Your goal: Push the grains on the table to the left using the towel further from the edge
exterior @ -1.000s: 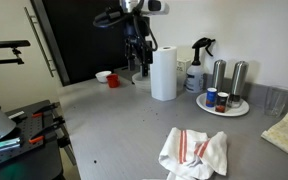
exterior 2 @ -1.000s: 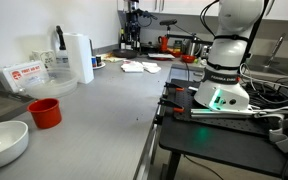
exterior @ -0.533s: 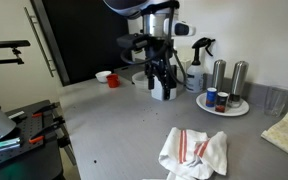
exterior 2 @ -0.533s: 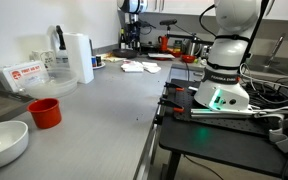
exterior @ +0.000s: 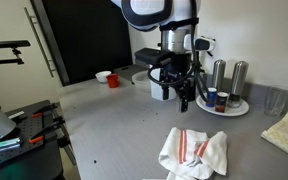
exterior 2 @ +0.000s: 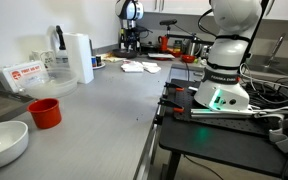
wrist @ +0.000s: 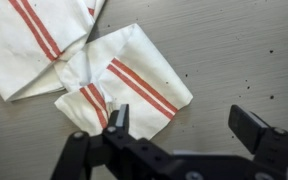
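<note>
The striped towel farther from the table's edge is next, and my gripper will go to it and close on the towel's folded-over red stripes [exterior: 202, 149] [wrist: 96, 102].
A crumpled white towel with red stripes [exterior: 194, 150] lies on the grey table; it also shows in an exterior view [exterior 2: 139, 67] and at the upper left of the wrist view [wrist: 84, 50]. A second, pale yellowish towel [exterior: 286, 132] lies at the far right. My gripper [exterior: 184, 97] hangs open and empty above the table just behind the striped towel. In the wrist view its left finger is over the towel and its right finger over bare table beside the towel's corner. Small dark grains [wrist: 274, 75] dot the table right of the towel.
A paper towel roll [exterior: 164, 78] stands behind the arm, with a spray bottle and a plate of cans and shakers [exterior: 222, 103] beside it. A red cup [exterior: 113, 80] and a white bowl [exterior: 102, 75] sit at the back. The robot base [exterior 2: 224, 85] stands by the table's edge.
The arm has swung from the back of the table, past the paper towel roll, forward toward the striped towel and lower. The gripper stays open.
</note>
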Available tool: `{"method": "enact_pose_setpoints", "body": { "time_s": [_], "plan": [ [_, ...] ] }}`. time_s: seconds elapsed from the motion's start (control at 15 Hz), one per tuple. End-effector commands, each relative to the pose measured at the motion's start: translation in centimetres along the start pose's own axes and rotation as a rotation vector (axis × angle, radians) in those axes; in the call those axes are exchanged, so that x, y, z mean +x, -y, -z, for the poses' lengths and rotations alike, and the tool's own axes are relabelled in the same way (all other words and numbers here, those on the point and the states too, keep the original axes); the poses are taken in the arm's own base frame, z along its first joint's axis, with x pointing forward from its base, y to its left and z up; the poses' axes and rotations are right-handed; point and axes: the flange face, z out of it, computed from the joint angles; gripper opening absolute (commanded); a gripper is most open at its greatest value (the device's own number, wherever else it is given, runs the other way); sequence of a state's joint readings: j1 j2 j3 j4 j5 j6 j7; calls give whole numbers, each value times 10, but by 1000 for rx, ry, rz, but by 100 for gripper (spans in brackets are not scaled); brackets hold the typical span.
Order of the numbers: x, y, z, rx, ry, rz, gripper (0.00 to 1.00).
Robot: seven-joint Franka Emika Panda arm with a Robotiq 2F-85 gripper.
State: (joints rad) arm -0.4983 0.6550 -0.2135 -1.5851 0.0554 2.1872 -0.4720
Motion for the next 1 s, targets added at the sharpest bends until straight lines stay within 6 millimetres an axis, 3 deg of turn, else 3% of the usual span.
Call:
{"method": "enact_pose_setpoints", "body": {
  "time_s": [0.0,0.2,0.6,0.93],
  "plan": [
    [1,0,1,0,0,0,100],
    [12,6,-5,3,19,-28,100],
    [44,13,-39,30,62,-58,100],
    [51,-13,-61,32,104,-124,100]
  ]
}}
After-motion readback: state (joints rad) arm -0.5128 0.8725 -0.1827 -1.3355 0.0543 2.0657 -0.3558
